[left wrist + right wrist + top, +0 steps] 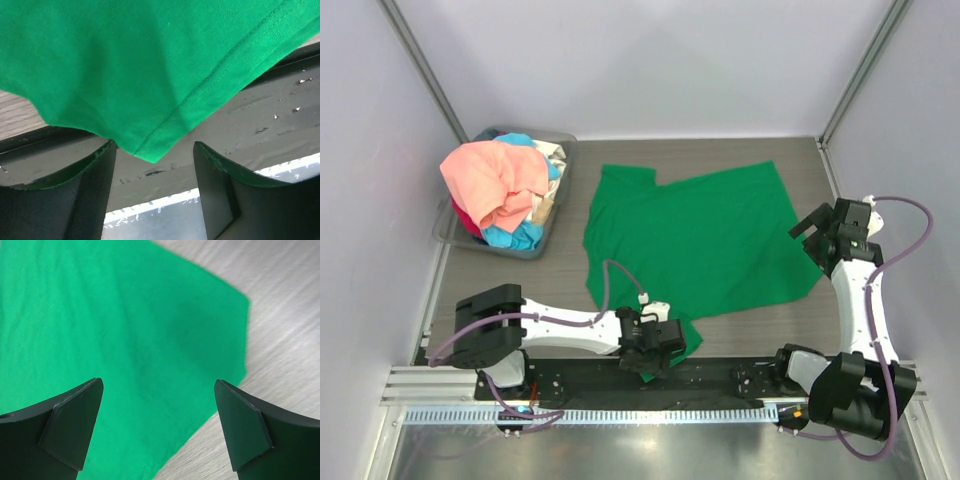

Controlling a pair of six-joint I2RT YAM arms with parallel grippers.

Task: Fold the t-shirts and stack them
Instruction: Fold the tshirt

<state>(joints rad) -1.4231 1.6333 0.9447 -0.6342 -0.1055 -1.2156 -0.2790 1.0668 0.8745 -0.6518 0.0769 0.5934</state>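
Note:
The robot's right gripper should close on the green t-shirt's near-side corner (806, 296) (239, 381) just below its fingers, across from the corner at the left gripper.
A bright green t-shirt (705, 235) lies spread on the table, one corner hanging over the near edge. My left gripper (655, 352) is open at that near corner; in the left wrist view the hemmed corner (150, 145) hangs between the two fingers without being pinched. My right gripper (825, 232) is open and hovers over the shirt's right edge; in the right wrist view the green cloth (125, 340) lies below it. Salmon-pink (495, 178), light blue (512, 236), cream and red shirts are heaped in the bin.
The grey translucent plastic bin (555, 205) stands at the back left, overfull. White walls close the cell on three sides. A black rail and metal rack (650, 410) run along the near edge by the arm bases.

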